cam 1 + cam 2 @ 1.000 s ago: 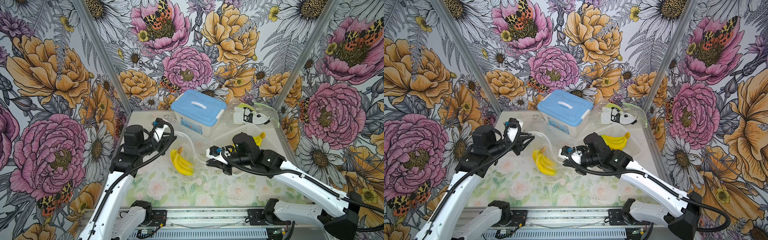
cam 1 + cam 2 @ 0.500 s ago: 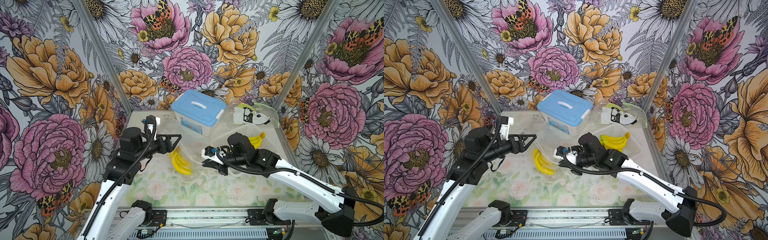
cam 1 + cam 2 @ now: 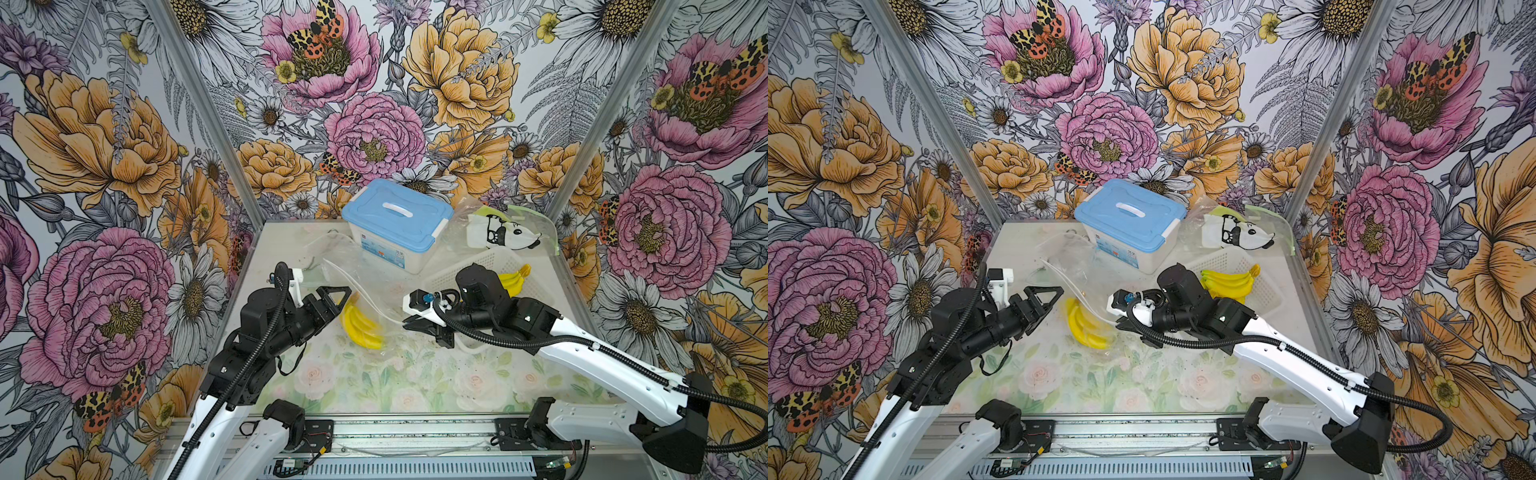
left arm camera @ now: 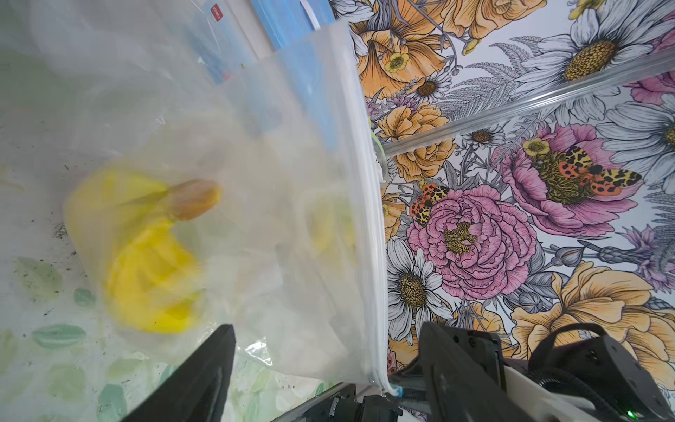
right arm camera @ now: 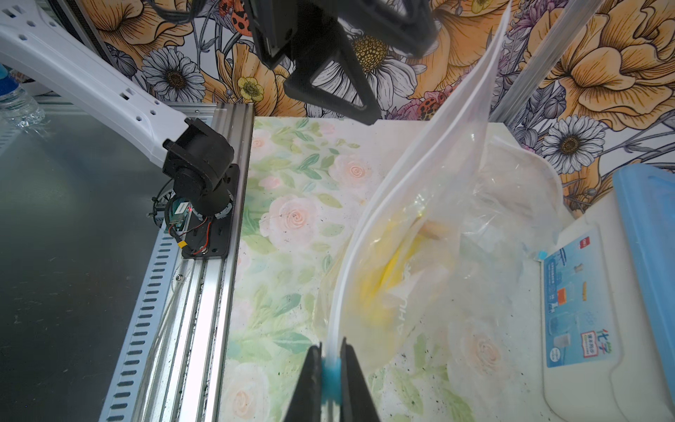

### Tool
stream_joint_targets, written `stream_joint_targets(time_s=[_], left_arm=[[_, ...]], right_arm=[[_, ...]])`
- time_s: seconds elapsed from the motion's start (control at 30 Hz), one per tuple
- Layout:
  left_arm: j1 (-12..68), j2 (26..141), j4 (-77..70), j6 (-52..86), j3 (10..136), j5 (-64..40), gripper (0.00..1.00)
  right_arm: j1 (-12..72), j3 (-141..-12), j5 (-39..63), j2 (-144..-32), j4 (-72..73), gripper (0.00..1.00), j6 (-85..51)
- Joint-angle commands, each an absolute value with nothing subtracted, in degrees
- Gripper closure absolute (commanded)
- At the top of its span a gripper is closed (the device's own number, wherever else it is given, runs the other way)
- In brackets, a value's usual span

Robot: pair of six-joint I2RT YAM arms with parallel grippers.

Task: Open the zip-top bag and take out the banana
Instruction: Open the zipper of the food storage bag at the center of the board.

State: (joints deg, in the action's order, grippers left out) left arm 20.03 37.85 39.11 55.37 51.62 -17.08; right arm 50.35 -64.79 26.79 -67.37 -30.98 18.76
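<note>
My right gripper alone is holding up the bag's zip at the zip's blue end piece, so next my left gripper pinches the zip's middle (image 3: 365,294) before my right gripper lets go.
The clear zip-top bag (image 3: 376,291) lies mid-table with the yellow banana (image 3: 359,328) inside it, seen in both top views. My right gripper (image 5: 331,350) is shut on the bag's white zip strip (image 5: 369,226) at its blue end piece (image 5: 331,372). From there the strip rises away toward the far left. My left gripper (image 4: 327,329) is open just left of the bag (image 4: 292,219), with nothing between its fingers. Through the plastic the banana (image 4: 153,266) looks blurred. In a top view the left gripper (image 3: 1054,293) stands level with the banana (image 3: 1086,326).
A white box with a blue lid (image 3: 397,226) stands at the back centre. Behind my right arm, a white basket (image 3: 490,262) holds another banana bunch (image 3: 513,278). A bag with a panda print (image 3: 498,232) lies at the back right, more clear plastic (image 3: 324,249) at the back left.
My left gripper has opened and swung from the bag's far left corner down to beside the banana. My right gripper has shifted slightly left, still gripping the zip strip.
</note>
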Motion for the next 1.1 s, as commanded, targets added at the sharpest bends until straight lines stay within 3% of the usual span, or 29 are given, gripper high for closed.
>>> stream_joint_targets(time_s=[0.0,1.07], left_arm=[[20.5,40.5,34.0,57.7,52.0,-16.4,0.19],[20.4,45.3,32.0,57.1,50.6,-19.0,0.38]], right_arm=[[50.6,-65.7,27.0,-67.3,-30.1,1.0,17.6],[50.8,-66.2,27.4,-67.9,-29.5,1.0,17.9]])
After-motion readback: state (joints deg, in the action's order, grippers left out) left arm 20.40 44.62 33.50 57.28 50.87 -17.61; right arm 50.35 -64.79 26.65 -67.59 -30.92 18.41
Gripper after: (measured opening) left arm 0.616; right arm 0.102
